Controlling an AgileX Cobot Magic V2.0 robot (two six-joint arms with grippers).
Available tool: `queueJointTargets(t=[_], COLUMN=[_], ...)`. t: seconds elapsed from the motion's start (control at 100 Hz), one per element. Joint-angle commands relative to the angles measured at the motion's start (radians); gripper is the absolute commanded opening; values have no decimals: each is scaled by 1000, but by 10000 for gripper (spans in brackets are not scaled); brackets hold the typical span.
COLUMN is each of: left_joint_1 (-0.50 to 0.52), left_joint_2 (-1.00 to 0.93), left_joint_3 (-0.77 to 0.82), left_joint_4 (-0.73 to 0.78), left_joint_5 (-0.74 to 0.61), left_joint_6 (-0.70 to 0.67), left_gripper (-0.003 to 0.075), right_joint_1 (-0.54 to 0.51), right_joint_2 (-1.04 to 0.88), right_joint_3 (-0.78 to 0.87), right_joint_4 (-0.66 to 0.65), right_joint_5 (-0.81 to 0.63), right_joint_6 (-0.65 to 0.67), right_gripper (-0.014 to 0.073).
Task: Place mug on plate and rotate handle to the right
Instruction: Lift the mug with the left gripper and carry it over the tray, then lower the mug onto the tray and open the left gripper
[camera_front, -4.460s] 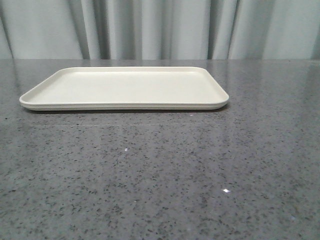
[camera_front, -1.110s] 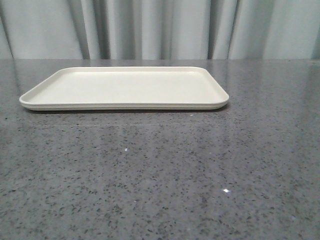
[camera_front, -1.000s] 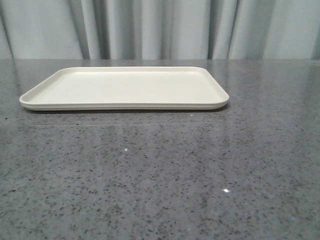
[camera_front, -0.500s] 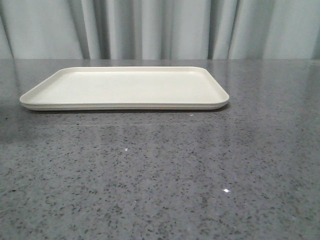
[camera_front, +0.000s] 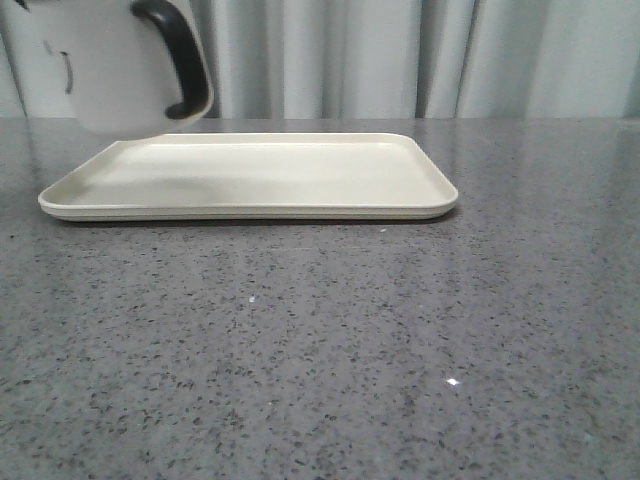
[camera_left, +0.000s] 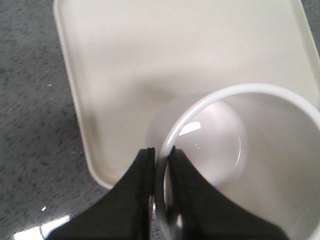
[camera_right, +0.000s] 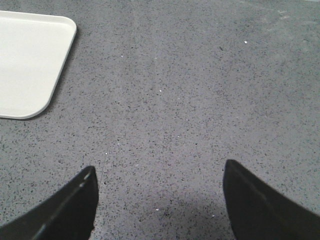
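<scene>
I should release the white mug with my left gripper near the middle of the cream plate's front edge (camera_front: 262, 190), standing on the plate.
The white mug (camera_front: 110, 70) hangs in the air above the left end of the cream plate (camera_front: 300, 175), its top cut off by the front view's edge. Its black handle (camera_front: 182, 55) points right, and part of a black print shows on its left side. In the left wrist view my left gripper (camera_left: 161, 150) is shut on the mug's rim (camera_left: 165, 145), one finger inside and one outside, with the plate (camera_left: 125, 60) below. My right gripper (camera_right: 159, 175) stands open over bare table, with a plate corner (camera_right: 30, 60) off to one side.
The grey speckled table (camera_front: 400, 340) stretches round the plate on all sides. A pale curtain (camera_front: 400, 55) hangs behind the table's far edge.
The mug, held by my left gripper, has come into the front view at the upper left, above the plate's left end. A shadow now falls on the plate there.
</scene>
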Motion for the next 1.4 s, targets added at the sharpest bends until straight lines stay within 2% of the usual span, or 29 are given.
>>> queueJointTargets(t=[0.0,0.44,0.71,1.28,1.39], left_joint_1=[-41,-150,-157,-157,-157], left_joint_2=[28,265,318,325,325], left_joint_3=[-95,-331,-335,-335,-335], left_joint_4=[-32,-7,29,32,32], left_joint_5=[-60,-25,17,17,13], left_joint_6=[-24,-50,-50,-17,-17], left_gripper=[-20,-20,-20,-18,24], right_joint_1=[0,0,0,0,0], right_joint_2=[11,11,11,11,11], right_joint_3=[-33,-33,-33,-33,-33], right_joint_4=[-7,-7,-7,-7,-7], right_joint_5=[-60,-60,-61,-68,-68], right_joint_6=[-2,-2,-2,-2,-2], right_gripper=[528,528,528,528,528])
